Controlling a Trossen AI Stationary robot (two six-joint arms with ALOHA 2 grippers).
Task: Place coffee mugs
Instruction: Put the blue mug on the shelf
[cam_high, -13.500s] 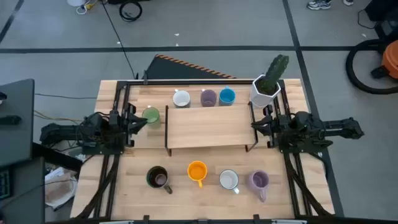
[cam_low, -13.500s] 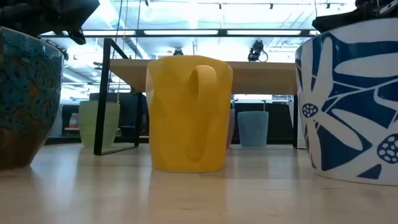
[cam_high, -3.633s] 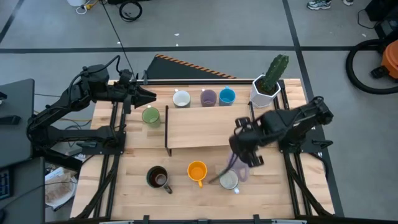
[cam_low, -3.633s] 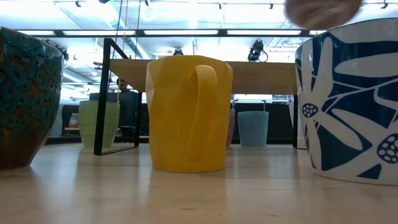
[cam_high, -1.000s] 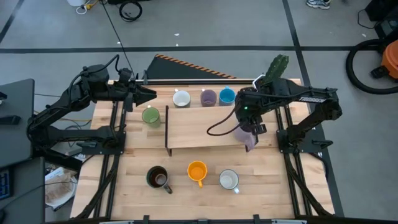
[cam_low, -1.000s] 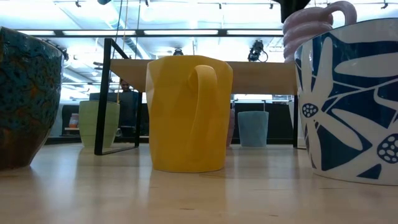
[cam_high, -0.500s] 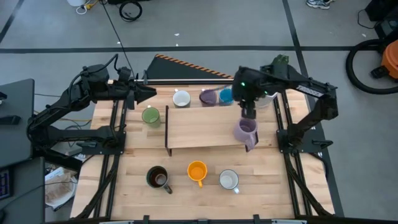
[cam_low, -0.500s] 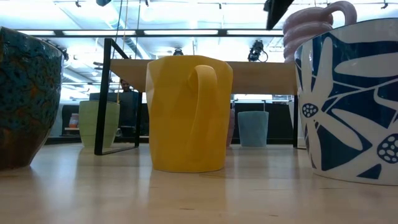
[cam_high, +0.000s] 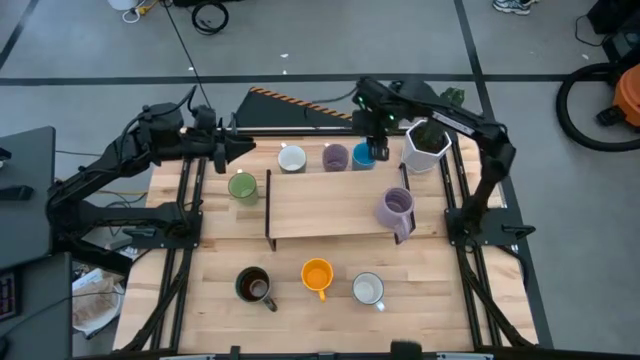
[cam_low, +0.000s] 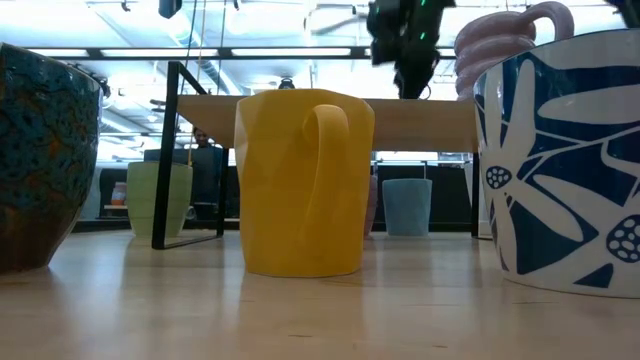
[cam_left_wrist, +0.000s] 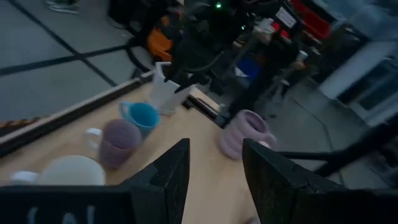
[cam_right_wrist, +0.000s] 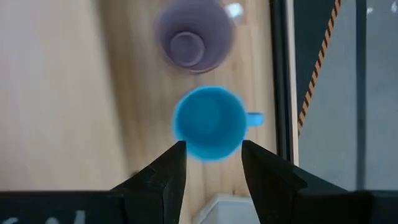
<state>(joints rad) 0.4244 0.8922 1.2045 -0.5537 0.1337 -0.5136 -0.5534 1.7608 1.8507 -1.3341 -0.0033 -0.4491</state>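
Next, my right gripper will go down to the blue mug and grab the mug's rim (cam_high: 359, 164) (cam_right_wrist: 179, 107) on the side facing the wooden shelf.
A tall lavender mug (cam_high: 395, 208) stands upright on the right end of a wooden riser shelf (cam_high: 320, 205); it also shows in the low view (cam_low: 500, 40). My right gripper (cam_high: 378, 143) hangs open above the blue mug (cam_right_wrist: 208, 123), touching nothing. The white mug (cam_high: 291, 158), lavender mug (cam_high: 335, 157) and blue mug (cam_high: 363, 156) stand in a row behind the shelf. The green mug (cam_high: 241, 186) stands left of the shelf. The dark brown mug (cam_high: 255, 287), orange mug (cam_high: 317, 275) and pale mug (cam_high: 368, 289) stand in front. My left gripper (cam_high: 238, 148) is open in the air at the far left.
A white faceted planter with a cactus (cam_high: 426, 143) stands at the far right corner, just right of my right gripper. Black frame rails (cam_high: 190, 215) run along both sides of the table. The shelf top left of the tall mug is bare wood.
My right gripper has drawn away from the tall lavender mug, going toward the table's far edge, and now hangs over the blue mug. The tall lavender mug now stands upright on the shelf's right end.
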